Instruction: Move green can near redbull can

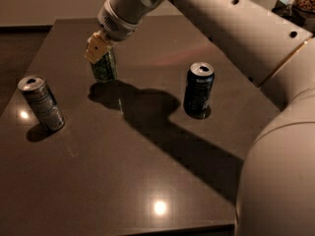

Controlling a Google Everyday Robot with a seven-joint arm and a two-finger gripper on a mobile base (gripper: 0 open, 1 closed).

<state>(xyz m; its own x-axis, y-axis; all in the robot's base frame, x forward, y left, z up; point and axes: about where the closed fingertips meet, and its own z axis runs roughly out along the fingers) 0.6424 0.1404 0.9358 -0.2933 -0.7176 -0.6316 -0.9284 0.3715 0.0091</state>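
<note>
Next, I set the green can against the redbull can's side facing the dark blue can [74, 116].
The green can [105, 68] with its patterned label is held in my gripper [98, 50] at the upper left of the dark table [147, 171]; its top is hidden by the gripper. The can looks just above the surface, with its shadow right under it. The redbull can [41, 102], slim and silver-grey, stands upright near the table's left edge, well to the left and nearer the camera than the green can. My gripper is shut on the green can from above.
A dark blue can [198, 89] stands upright right of centre. My white arm [236, 28] spans the upper right, and its bulk [280, 181] fills the lower right. The table's front edge runs along the bottom.
</note>
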